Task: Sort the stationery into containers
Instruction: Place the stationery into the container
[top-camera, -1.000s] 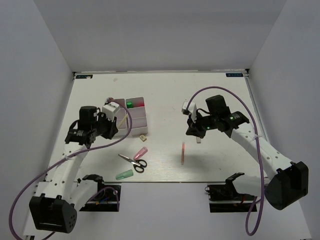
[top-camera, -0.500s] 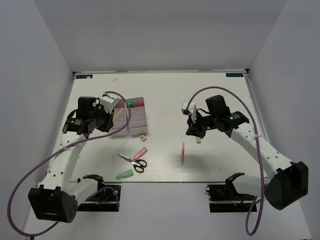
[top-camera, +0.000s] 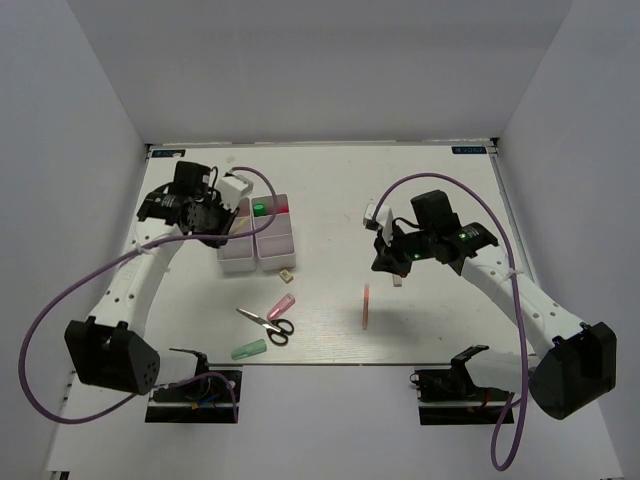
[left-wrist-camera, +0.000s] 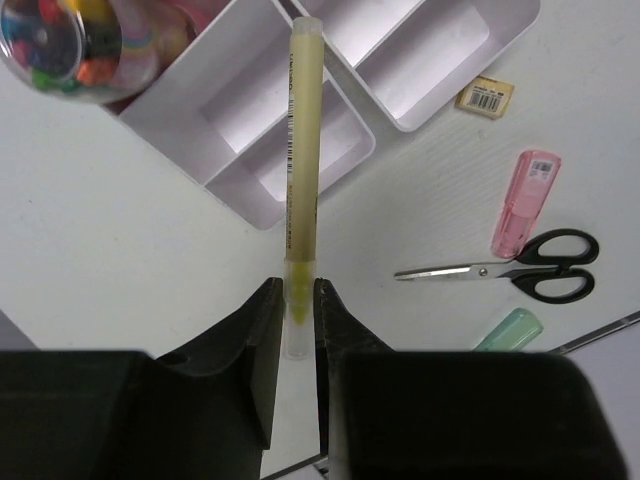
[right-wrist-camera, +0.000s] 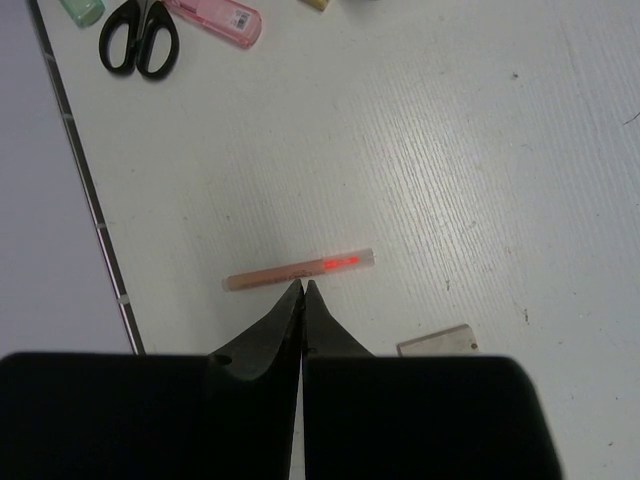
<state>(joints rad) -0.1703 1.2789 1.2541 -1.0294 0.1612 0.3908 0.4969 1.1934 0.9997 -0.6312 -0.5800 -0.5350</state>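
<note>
Next, my left gripper releases the yellow stick in the middle compartment of the tray holding the clear jar (top-camera: 239, 223) (left-wrist-camera: 250, 98).
My left gripper (left-wrist-camera: 296, 295) (top-camera: 226, 213) is shut on one end of a thin yellow stick (left-wrist-camera: 303, 150), held in the air over the left one of two white divided trays (left-wrist-camera: 225, 110) (top-camera: 237, 266). The second tray (left-wrist-camera: 430, 60) (top-camera: 277, 262) lies beside it. On the table lie black-handled scissors (left-wrist-camera: 535, 275) (top-camera: 270, 326), a pink highlighter (left-wrist-camera: 522, 200) (top-camera: 282, 305), a pale green marker (left-wrist-camera: 510, 330) (top-camera: 248, 349) and a small eraser (left-wrist-camera: 486, 95) (top-camera: 286, 272). My right gripper (right-wrist-camera: 302, 288) (top-camera: 384, 264) is shut and empty, hovering just beside a thin pink stick (right-wrist-camera: 300, 270) (top-camera: 366, 306).
A clear jar of colourful bits (left-wrist-camera: 75, 45) sits at the far end of the left tray. A small grey flat piece (right-wrist-camera: 437, 342) lies by the right gripper. White walls enclose the table on three sides, and the table's near edge (top-camera: 330, 363) runs below the stationery.
My left arm has swung back with the yellow stick in it, now over the middle of the left tray. The right arm has not moved.
</note>
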